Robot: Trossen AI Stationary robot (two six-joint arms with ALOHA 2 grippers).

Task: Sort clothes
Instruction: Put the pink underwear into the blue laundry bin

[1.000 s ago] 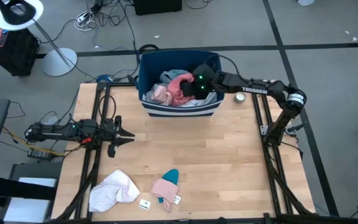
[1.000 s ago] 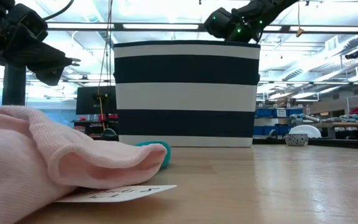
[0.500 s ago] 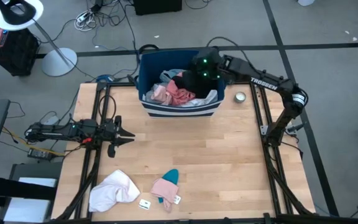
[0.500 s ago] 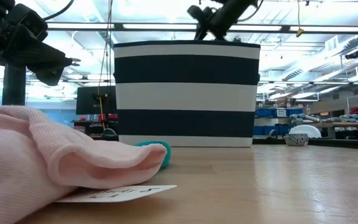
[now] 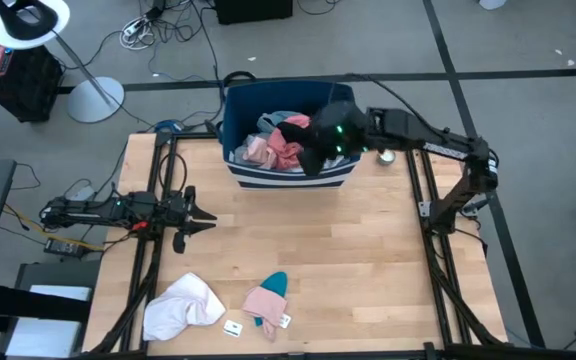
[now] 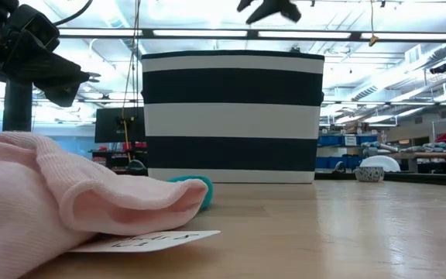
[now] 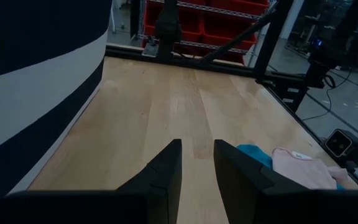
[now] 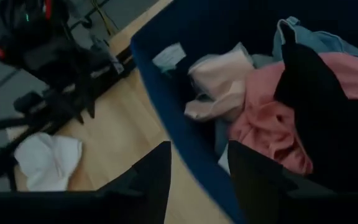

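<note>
Next, I need to close my left gripper on the white garment's middle (image 5: pixel 182 308) on the near table to lift it.
The dark blue white-striped bin (image 5: pixel 288 178) stands at the table's far edge. It holds a salmon-red garment (image 8: pixel 272 124), a pale pink one (image 8: pixel 219 78), a light blue-grey one (image 8: pixel 319 40) and a black one (image 8: pixel 309 93) lying on the salmon one. My right gripper (image 8: pixel 197 162) is open and empty above the bin's near rim (image 5: pixel 313 160). On the near table lie a white garment (image 5: pixel 181 305), a pink one (image 5: pixel 263 302) and a teal one (image 5: pixel 276 282) under the pink one's far end. My left gripper (image 5: pixel 208 217) waits at the table's left, open.
A small round metal tin (image 5: pixel 386 156) stands right of the bin. Two white tags (image 5: pixel 234 328) lie beside the pink garment. Bare wood lies between the bin and the near garments. Both arms' base frames run along the table's left and right sides.
My right gripper has swung from the bin's right side toward its far side, then back toward the near rim. It has risen well above the bin's top. The clothes on the table have kept still.
</note>
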